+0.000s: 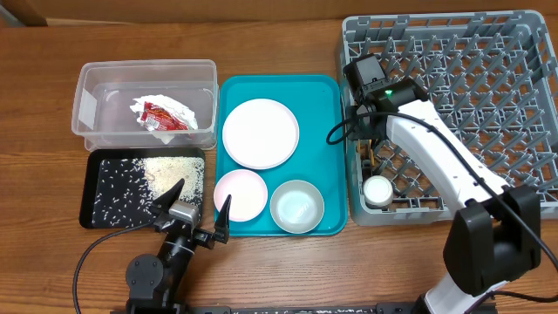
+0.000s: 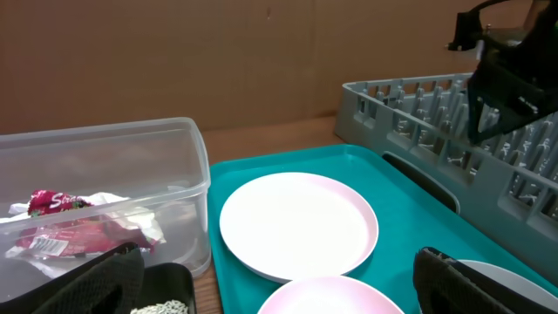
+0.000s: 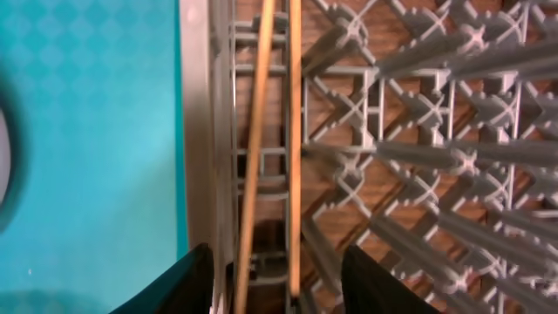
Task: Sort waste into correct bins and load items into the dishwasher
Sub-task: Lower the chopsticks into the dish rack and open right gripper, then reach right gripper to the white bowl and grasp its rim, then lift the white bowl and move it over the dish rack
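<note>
The bowl on the teal tray is next for my right gripper, which should go there and close on the bowl's rim (image 1: 323,208) nearest the grey rack.
The clear tub (image 1: 146,64) holds the crumpled napkin (image 1: 179,112) and the red wrapper (image 1: 161,115), which also shows in the left wrist view (image 2: 65,228). The black tray (image 1: 85,192) holds rice grains (image 1: 174,174). The large white plate (image 1: 260,133), the pink plate (image 1: 241,194) and the bowl (image 1: 296,207) sit on the teal tray (image 1: 327,131). The cup (image 1: 379,190) stands in the grey rack (image 1: 436,19). The chopsticks (image 3: 261,131) lie along the rack's left edge. My right gripper (image 3: 275,279) is open over them. My left gripper (image 1: 202,199) is open and empty, by the black tray's near right corner.
The rack's left wall (image 3: 199,131) runs right beside the teal tray. The right arm (image 1: 436,157) reaches across the rack's front left part. Bare wooden table lies at the far left and behind the tub.
</note>
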Controlling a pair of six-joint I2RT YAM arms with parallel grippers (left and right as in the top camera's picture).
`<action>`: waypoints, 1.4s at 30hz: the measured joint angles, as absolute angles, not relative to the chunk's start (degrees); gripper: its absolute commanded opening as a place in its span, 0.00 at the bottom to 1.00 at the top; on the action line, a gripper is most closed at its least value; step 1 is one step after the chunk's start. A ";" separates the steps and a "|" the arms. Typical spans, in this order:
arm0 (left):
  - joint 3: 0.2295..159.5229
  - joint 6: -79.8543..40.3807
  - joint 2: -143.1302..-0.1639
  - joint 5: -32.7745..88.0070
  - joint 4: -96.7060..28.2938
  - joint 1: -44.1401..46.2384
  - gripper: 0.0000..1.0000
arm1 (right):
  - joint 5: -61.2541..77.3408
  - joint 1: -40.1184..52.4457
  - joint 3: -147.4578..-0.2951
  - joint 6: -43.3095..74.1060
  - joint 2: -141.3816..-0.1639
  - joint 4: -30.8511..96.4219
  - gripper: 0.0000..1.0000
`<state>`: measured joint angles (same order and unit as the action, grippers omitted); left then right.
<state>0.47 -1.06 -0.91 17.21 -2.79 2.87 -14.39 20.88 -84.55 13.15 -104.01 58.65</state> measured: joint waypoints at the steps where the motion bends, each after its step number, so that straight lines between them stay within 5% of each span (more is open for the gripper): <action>1: 0.47 -1.06 -0.91 17.21 -2.79 2.87 1.00 | -14.17 21.12 -84.62 13.45 -103.57 59.24 0.50; 14: 0.47 -1.06 -0.91 17.21 -2.79 2.87 1.00 | 2.09 31.14 -84.36 14.37 -90.11 66.11 0.51; 24: 0.47 -1.06 -0.91 17.19 -2.76 2.87 1.00 | 0.32 40.42 -58.30 14.63 -90.72 45.56 0.51; 28: 0.47 -1.06 -0.91 17.21 -2.79 2.87 1.00 | -1.78 40.16 -51.86 14.70 -90.78 39.66 0.38; 32: 0.47 -1.06 -0.91 17.21 -2.79 2.87 1.00 | -2.61 40.16 -50.89 14.46 -90.78 39.40 0.04; 42: 0.47 -1.06 -0.91 17.21 -2.79 2.87 1.00 | -3.99 40.01 -60.23 15.29 -90.56 50.85 0.04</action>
<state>0.47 -1.06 -0.91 17.21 -2.79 2.87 -3.99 40.01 -60.23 15.29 -90.56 50.85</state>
